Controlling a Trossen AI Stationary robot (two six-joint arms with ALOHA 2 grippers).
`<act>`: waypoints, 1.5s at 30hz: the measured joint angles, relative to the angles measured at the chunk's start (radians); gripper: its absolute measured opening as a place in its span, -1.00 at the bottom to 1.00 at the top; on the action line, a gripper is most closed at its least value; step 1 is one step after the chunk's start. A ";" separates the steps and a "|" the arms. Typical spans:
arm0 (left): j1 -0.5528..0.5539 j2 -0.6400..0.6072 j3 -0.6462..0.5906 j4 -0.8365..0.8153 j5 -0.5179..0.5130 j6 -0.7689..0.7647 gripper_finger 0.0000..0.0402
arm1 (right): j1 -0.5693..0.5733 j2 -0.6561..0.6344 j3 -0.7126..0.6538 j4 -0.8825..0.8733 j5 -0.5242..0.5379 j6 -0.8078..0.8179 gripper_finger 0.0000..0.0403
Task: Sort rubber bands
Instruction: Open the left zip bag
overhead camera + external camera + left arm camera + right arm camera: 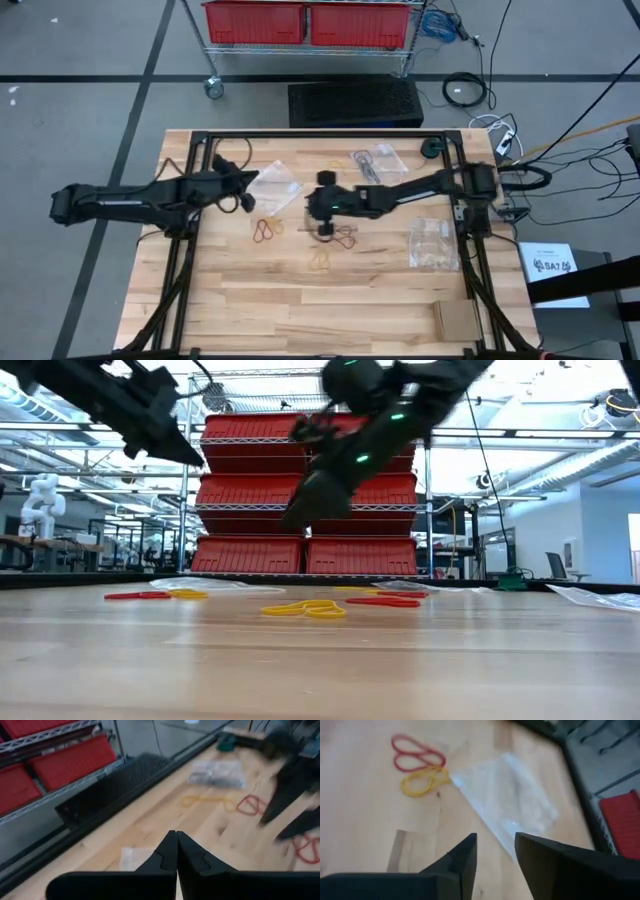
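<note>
The empty clear bag is beside my left gripper. Next, my right gripper goes to it and closes on the middle of the bag's near-side edge (287, 200) (484, 820).
Loose rubber bands lie flat on the wooden table: a red pair (263, 232) with a yellow one (277, 225), more red ones (346, 236) and a yellow loop (320, 262). My right gripper (495, 851) hovers open over the table's middle (325, 224), above the table, with the red (415, 754) and yellow (422, 782) bands and an empty clear bag (505, 800) ahead of it. My left gripper (176, 855) is shut and empty, raised over the clear bag (272, 186) left of centre.
A clear bag holding black bands (375, 160) lies near the far edge, and another clear bag (433, 243) lies at the right. A cardboard piece (455, 318) sits at the near right corner. Black frame rails (300, 135) border the table. Red bins (300, 490) stand behind it.
</note>
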 joint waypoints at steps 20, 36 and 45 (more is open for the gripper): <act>-0.022 -0.141 0.000 -0.104 0.000 0.017 -0.99 | -0.045 0.576 0.810 -0.543 0.075 -0.213 -0.35; -0.022 -0.141 0.000 -0.089 0.008 0.021 -0.99 | -0.061 0.604 0.870 -0.619 0.030 -0.125 -0.99; -0.055 -0.155 0.000 -0.022 0.005 0.097 -0.99 | -0.030 0.546 1.084 -0.926 0.036 -0.050 -1.00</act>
